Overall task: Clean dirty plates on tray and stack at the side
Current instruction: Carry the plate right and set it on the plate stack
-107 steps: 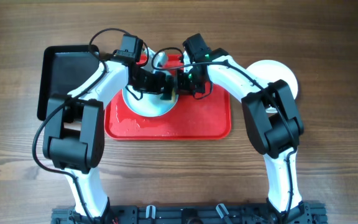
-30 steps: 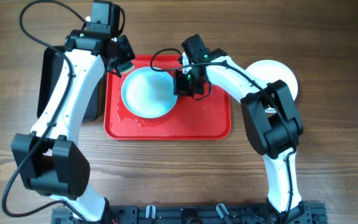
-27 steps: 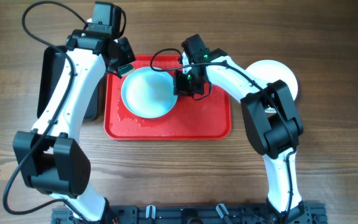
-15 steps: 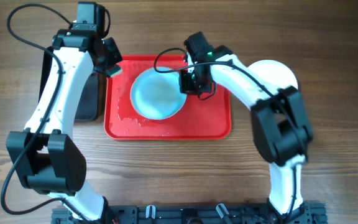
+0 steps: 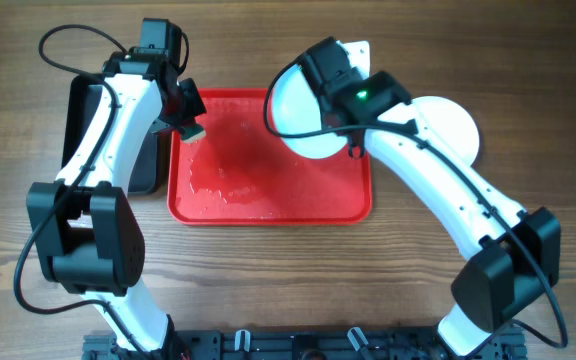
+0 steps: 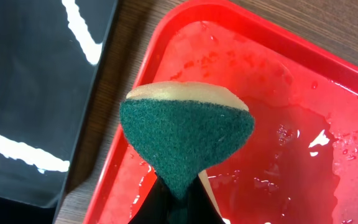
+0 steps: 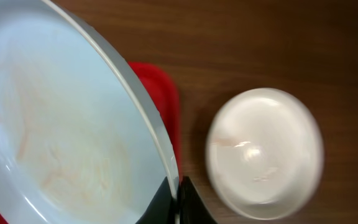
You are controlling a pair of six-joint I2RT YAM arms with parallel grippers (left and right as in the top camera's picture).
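Note:
The robot's right gripper needs to release the pale plate, now held tilted above the red tray, on top of the other plate (image 5: 433,138) (image 7: 265,154) on the wood beside the red tray.
My right gripper (image 5: 351,146) is shut on the rim of a pale plate (image 5: 293,112) and holds it tilted above the far right corner of the red tray (image 5: 268,195). In the right wrist view the fingers pinch the rim (image 7: 178,198) of this plate (image 7: 61,124), which shows faint smears. Another plate (image 5: 456,125) lies on the wood to the right of the tray, and it also shows in the right wrist view (image 7: 265,152). My left gripper (image 5: 187,124) is shut on a green and yellow sponge (image 6: 185,134) over the tray's wet left edge (image 6: 135,180).
A black tray (image 5: 93,125) lies left of the red one, close by its rim, and it also shows in the left wrist view (image 6: 30,93). Water drops and streaks lie on the red tray's floor (image 6: 291,143). Bare wooden table (image 5: 268,280) surrounds both trays.
My right gripper has lifted the plate off the tray and carried it up and to the right, toward the plate on the table. My left gripper with the sponge has moved from over the plate to the tray's left edge.

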